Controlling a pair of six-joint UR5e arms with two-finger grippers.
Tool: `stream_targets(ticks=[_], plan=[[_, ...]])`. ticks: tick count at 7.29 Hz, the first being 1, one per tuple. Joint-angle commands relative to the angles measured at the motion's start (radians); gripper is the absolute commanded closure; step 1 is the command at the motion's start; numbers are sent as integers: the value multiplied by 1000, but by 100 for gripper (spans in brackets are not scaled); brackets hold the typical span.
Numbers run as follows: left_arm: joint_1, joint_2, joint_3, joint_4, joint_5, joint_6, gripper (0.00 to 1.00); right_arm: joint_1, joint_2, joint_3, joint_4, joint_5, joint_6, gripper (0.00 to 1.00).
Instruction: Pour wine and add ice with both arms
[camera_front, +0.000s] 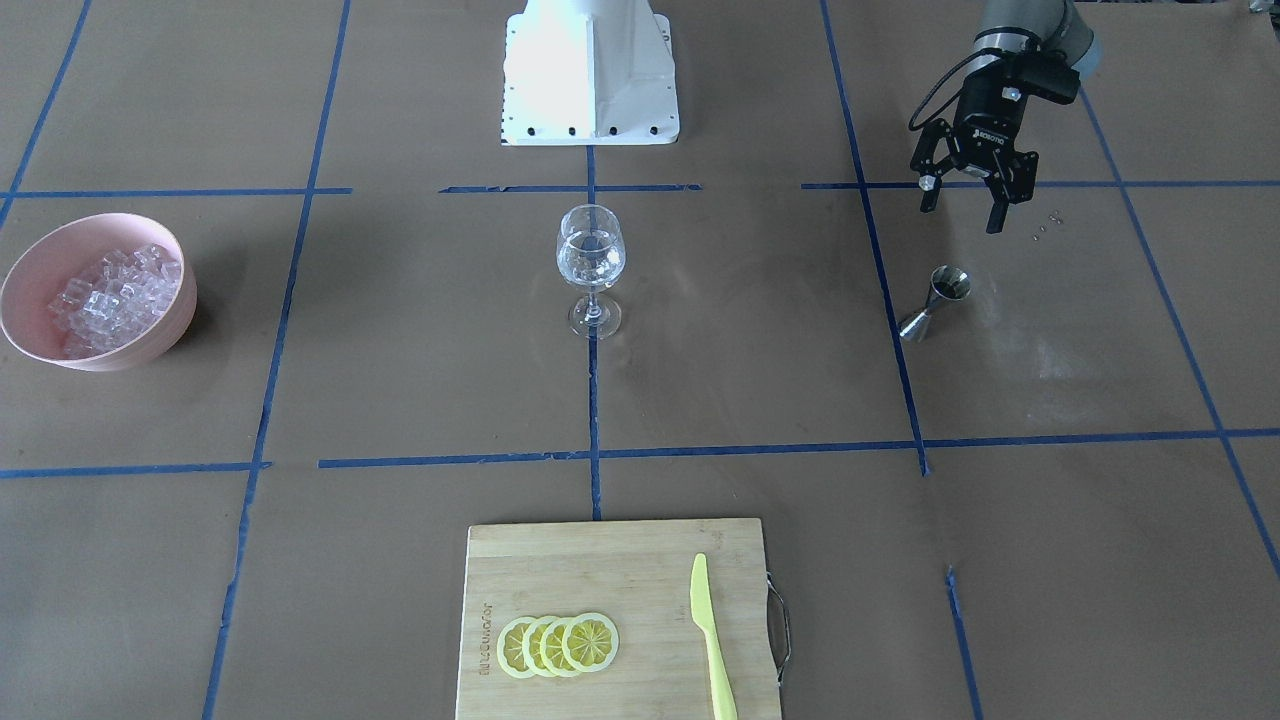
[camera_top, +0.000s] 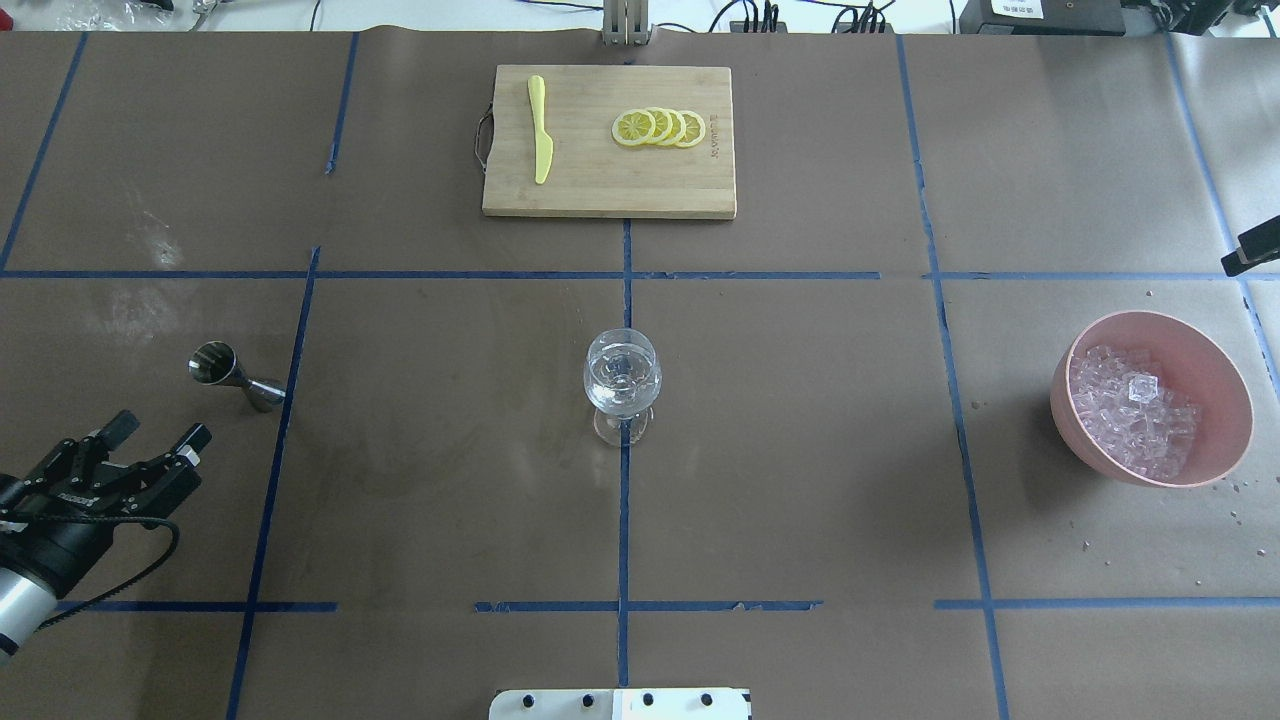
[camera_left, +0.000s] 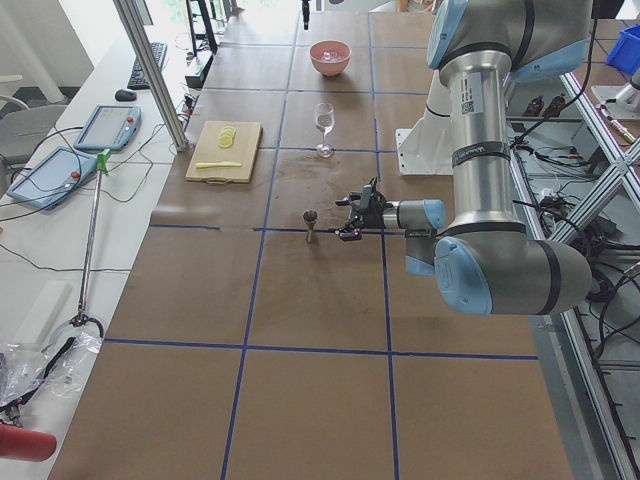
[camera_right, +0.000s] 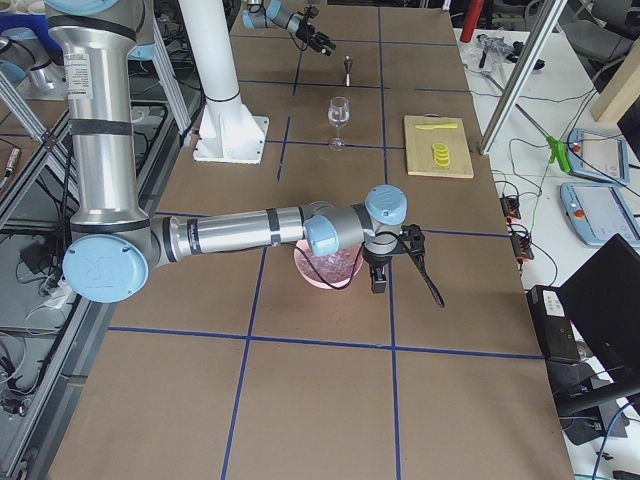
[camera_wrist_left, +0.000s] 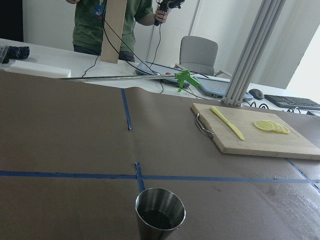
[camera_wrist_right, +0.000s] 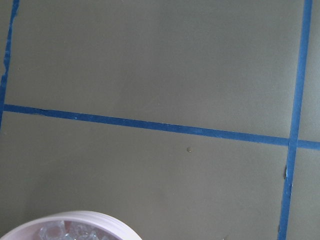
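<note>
Next, my left gripper grips the steel jigger at its narrow middle (camera_front: 931, 306), just under its upper cup.
A clear wine glass (camera_front: 590, 255) stands at the table's middle, also in the overhead view (camera_top: 622, 375); it seems to hold clear liquid. A steel jigger (camera_front: 935, 300) stands upright on the robot's left, close below the lens in the left wrist view (camera_wrist_left: 160, 212). My left gripper (camera_front: 965, 200) is open and empty, hanging short of the jigger (camera_top: 225, 368). A pink bowl (camera_top: 1210, 380) holds a heap of clear ice cubes (camera_top: 1130, 410). My right gripper (camera_right: 380, 272) hovers at the bowl's far edge; I cannot tell if it is open.
A wooden cutting board (camera_top: 600, 190) at the table's far side carries lemon slices (camera_top: 660, 127) and a yellow knife (camera_top: 541, 130). The white pedestal (camera_front: 590, 70) stands at the robot's edge. Blue tape lines cross the brown table cover.
</note>
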Motion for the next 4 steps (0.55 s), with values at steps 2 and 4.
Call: stream_targets(ticks=[2,4], plan=[[12,-166,164,2,107,21,2,0,-3,1,0,0,0,0],[-3,-192,215,1,107,58,3,0,-3,4,0,0,0,0]])
